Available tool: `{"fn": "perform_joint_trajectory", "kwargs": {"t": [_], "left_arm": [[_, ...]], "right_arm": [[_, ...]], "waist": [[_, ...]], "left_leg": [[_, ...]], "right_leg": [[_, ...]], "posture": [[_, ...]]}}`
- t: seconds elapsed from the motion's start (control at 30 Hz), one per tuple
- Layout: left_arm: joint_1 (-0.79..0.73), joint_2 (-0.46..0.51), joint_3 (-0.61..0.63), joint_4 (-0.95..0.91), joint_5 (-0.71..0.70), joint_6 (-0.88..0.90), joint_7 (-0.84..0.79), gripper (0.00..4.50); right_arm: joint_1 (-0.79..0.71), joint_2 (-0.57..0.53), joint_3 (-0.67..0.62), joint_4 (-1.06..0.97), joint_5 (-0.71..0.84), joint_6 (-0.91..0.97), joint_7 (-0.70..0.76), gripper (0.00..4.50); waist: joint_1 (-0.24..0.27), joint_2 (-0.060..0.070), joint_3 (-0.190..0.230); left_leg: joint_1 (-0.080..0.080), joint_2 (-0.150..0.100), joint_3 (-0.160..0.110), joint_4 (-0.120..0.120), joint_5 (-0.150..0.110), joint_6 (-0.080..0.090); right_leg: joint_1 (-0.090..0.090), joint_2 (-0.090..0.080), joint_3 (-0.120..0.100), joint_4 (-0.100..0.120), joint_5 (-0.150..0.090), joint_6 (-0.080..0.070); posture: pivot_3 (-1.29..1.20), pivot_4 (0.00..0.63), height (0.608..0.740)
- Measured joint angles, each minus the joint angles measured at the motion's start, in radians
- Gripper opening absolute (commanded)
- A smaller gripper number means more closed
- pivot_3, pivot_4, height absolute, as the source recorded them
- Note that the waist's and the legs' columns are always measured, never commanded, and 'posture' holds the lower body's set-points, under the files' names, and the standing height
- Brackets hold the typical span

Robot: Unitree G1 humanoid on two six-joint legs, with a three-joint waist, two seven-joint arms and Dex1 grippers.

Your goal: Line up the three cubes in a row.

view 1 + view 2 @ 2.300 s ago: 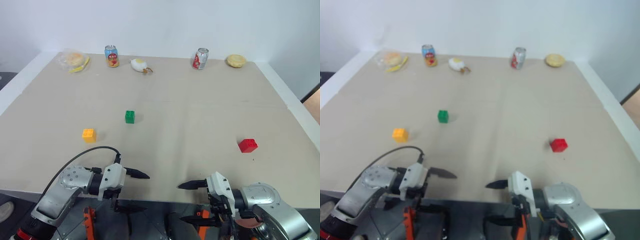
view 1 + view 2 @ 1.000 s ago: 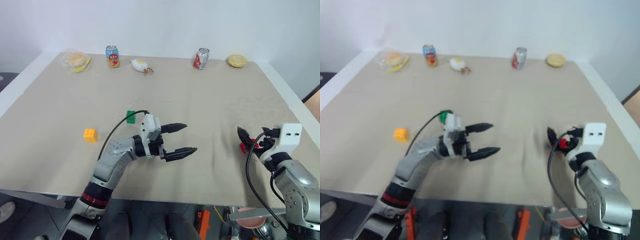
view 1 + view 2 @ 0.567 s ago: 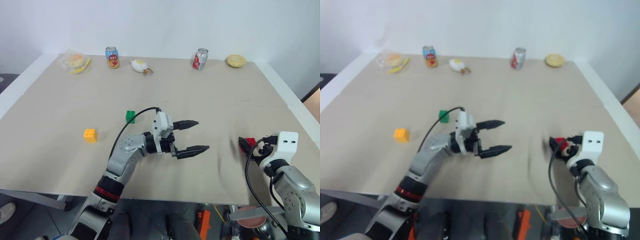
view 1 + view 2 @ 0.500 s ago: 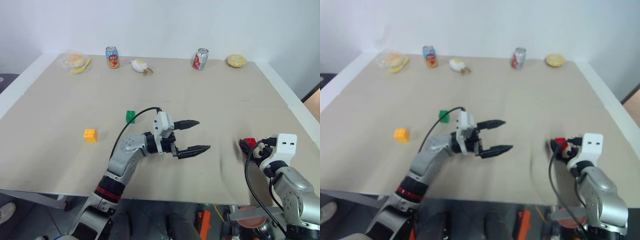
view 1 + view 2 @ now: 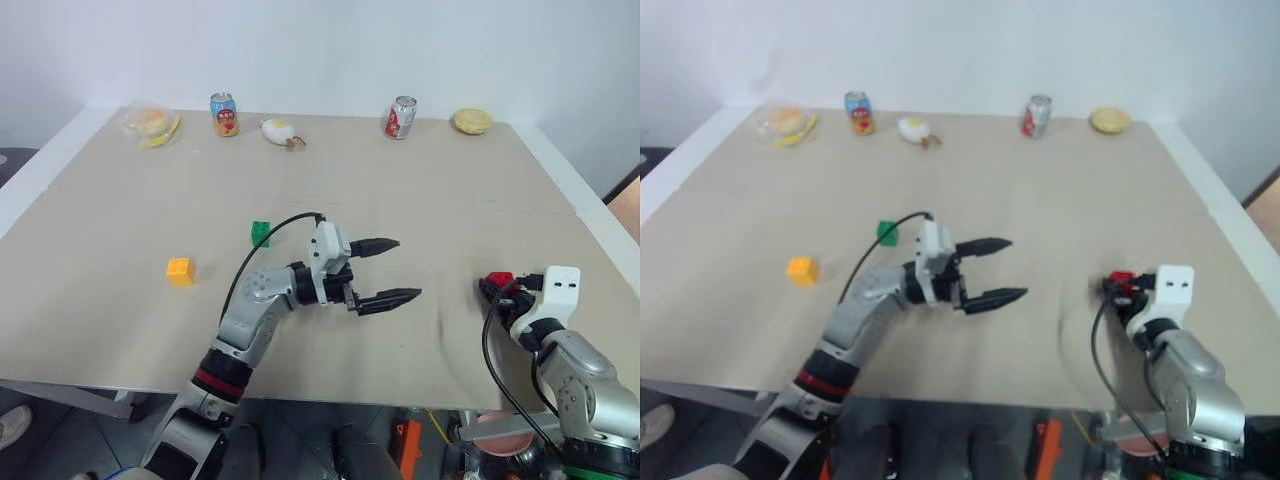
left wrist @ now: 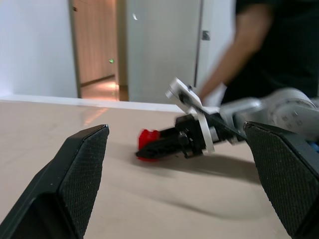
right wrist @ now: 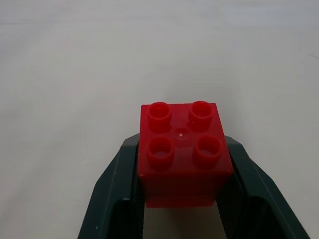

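Observation:
Next, I release my right gripper's red cube on the bare table just nearer than my left gripper's near finger point(image 5: 382, 322).
The red cube point(image 7: 184, 149) sits on the table near its right side, with my right gripper point(image 5: 495, 288) shut on it, one finger against each side; it rests on the surface point(image 6: 147, 139). The green cube point(image 5: 260, 233) stands left of centre, and the orange-yellow cube point(image 5: 179, 270) lies further left and nearer. My left gripper point(image 5: 408, 268) hovers open over the middle of the table, pointing right toward the red cube, with nothing between its fingers.
Along the table's far edge point(image 5: 340, 118) stand two drink cans point(image 5: 223, 112) point(image 5: 401, 117), a bagged burger point(image 5: 150, 122), a white food item point(image 5: 279, 130) and a bun point(image 5: 472, 121). A person point(image 6: 259, 45) stands beyond the right side.
Both arms were already over the table. My right gripper sank around the red cube and closed on it. The left gripper shifted a little rightward, staying open.

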Motion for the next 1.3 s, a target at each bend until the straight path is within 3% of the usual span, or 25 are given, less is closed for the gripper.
{"fn": "perform_joint_trajectory", "kwargs": {"t": [0.13,0.27,0.57,0.77,1.03,1.07,1.27,1.3], "left_arm": [[0.041,0.130,0.015,-0.048,-0.035,0.025,-0.094,4.50],[0.095,0.274,0.059,-0.086,-0.064,0.039,-0.187,4.50],[0.163,0.436,0.102,-0.146,-0.095,0.058,-0.300,4.50],[0.224,0.457,0.122,-0.236,-0.115,0.097,-0.259,4.50],[0.268,0.459,0.140,-0.312,-0.136,0.146,-0.178,4.50],[0.270,0.459,0.148,-0.315,-0.141,0.152,-0.168,4.50],[0.287,0.457,0.158,-0.339,-0.150,0.197,-0.101,4.50],[0.290,0.452,0.159,-0.342,-0.152,0.213,-0.076,4.50]], "right_arm": [[-0.024,-0.137,0.117,-0.134,0.062,-0.006,0.273,1.28],[-0.115,-0.228,0.275,-0.123,0.071,-0.042,0.535,1.28],[-0.320,-0.239,0.508,0.112,-0.026,-0.246,0.925,1.28],[-0.404,-0.186,0.579,0.324,-0.093,-0.374,1.053,1.28],[-0.443,-0.132,0.592,0.460,-0.154,-0.502,1.086,1.28],[-0.444,-0.130,0.593,0.465,-0.158,-0.507,1.089,2.29],[-0.444,-0.129,0.593,0.468,-0.157,-0.478,1.093,4.34],[-0.443,-0.129,0.591,0.462,-0.150,-0.467,1.093,4.47]], "waist": [[-0.007,0.000,0.000],[-0.007,0.000,0.000],[0.003,-0.003,0.002],[0.003,-0.003,0.002],[0.003,-0.003,0.002],[0.003,-0.003,0.002],[0.003,-0.003,0.002],[0.003,-0.003,0.002]], "left_leg": [[0.001,0.002,-0.001,-0.001,0.000,0.000],[0.000,0.002,-0.001,-0.001,0.000,0.000],[-0.001,0.002,0.000,-0.001,-0.001,-0.001],[-0.001,0.003,0.000,-0.001,-0.001,-0.002],[0.000,0.003,0.000,-0.001,-0.001,-0.002],[0.000,0.003,0.000,-0.001,-0.001,-0.002],[0.000,0.003,0.000,-0.001,-0.001,-0.002],[0.000,0.003,0.000,-0.001,-0.001,-0.002]], "right_leg": [[0.000,0.002,-0.001,0.000,0.000,-0.001],[0.000,0.002,-0.002,0.000,0.000,-0.001],[-0.001,0.000,-0.003,-0.001,-0.001,-0.001],[-0.001,0.000,-0.004,-0.001,-0.001,-0.002],[-0.001,0.000,-0.004,0.000,-0.001,-0.002],[-0.001,0.000,-0.004,0.000,-0.001,-0.002],[-0.001,0.000,-0.004,0.000,-0.001,-0.002],[-0.001,0.000,-0.004,0.000,-0.001,-0.002]], "posture": [[0.00,0.150,0.733],[0.00,0.150,0.733],[0.00,0.150,0.733],[0.00,0.150,0.733],[0.00,0.150,0.733],[0.00,0.150,0.733],[0.00,0.150,0.733],[0.00,0.150,0.733]]}}
